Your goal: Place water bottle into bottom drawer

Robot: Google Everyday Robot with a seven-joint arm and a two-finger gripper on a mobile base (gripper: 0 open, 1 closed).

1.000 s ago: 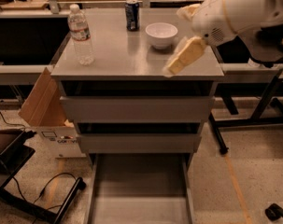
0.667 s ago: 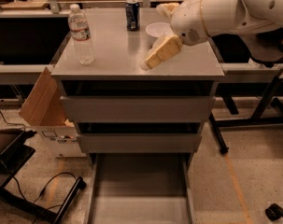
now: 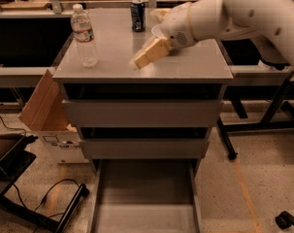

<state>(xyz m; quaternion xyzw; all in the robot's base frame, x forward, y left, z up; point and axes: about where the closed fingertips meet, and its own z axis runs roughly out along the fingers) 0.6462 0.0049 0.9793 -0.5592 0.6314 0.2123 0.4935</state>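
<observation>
My gripper will grip the upper middle of the water bottle's body (image 3: 84, 34), below the white cap, because the bottle has to go into the bottom drawer.
The water bottle (image 3: 84, 35) stands upright on the left part of the grey cabinet top (image 3: 195, 67), clear with a white cap and pale label. The bottom drawer (image 3: 144, 198) is pulled out toward me and its grey floor is bare. My gripper (image 3: 147, 55) reaches in from the upper right on a white arm; its tan fingers hover over the middle of the cabinet top, right of the bottle and apart from it, holding nothing that I can see.
A dark blue soda can (image 3: 138, 14) stands at the back of the top, and a white bowl (image 3: 159, 30) is partly hidden behind my arm. A cardboard box (image 3: 44, 115) leans left of the cabinet. Cables and a dark stand (image 3: 20, 188) lie on the floor at left.
My gripper has moved left across the cabinet top, from near the right edge to the middle, closer to the water bottle. The bottle, can and drawer have not moved.
</observation>
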